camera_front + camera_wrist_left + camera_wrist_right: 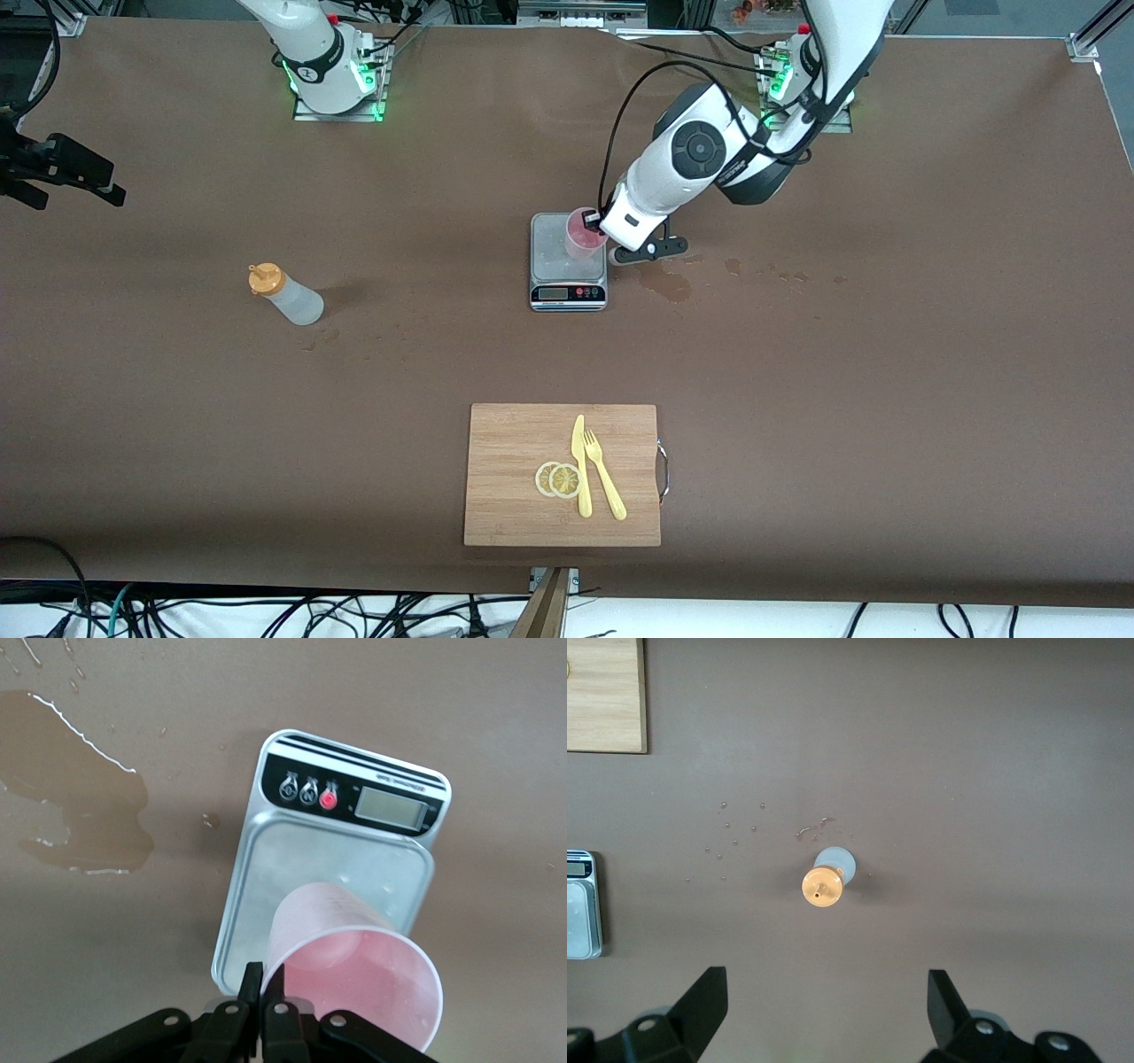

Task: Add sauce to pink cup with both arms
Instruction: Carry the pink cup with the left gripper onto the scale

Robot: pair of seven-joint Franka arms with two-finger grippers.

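My left gripper is going to set the pink cup down on the grey scale's metal plate (576, 252) (314, 911), behind the scale's display.
The pink cup (580, 232) is held just above the grey scale (567, 266), over the corner away from its display. My left gripper (595, 221) is shut on the cup's rim, one finger inside and one outside, as the left wrist view (268, 970) shows. The cup (354, 983) looks pink inside. The sauce bottle (288, 295), whitish with an orange cap, stands alone on the table toward the right arm's end. My right gripper (824, 974) is open and empty, high above the bottle (824, 881).
A wet patch (664, 283) lies on the table beside the scale, toward the left arm's end. A wooden cutting board (514, 478) with a yellow knife, a fork and lemon slices lies nearer the front camera than the scale. Small droplets surround the bottle.
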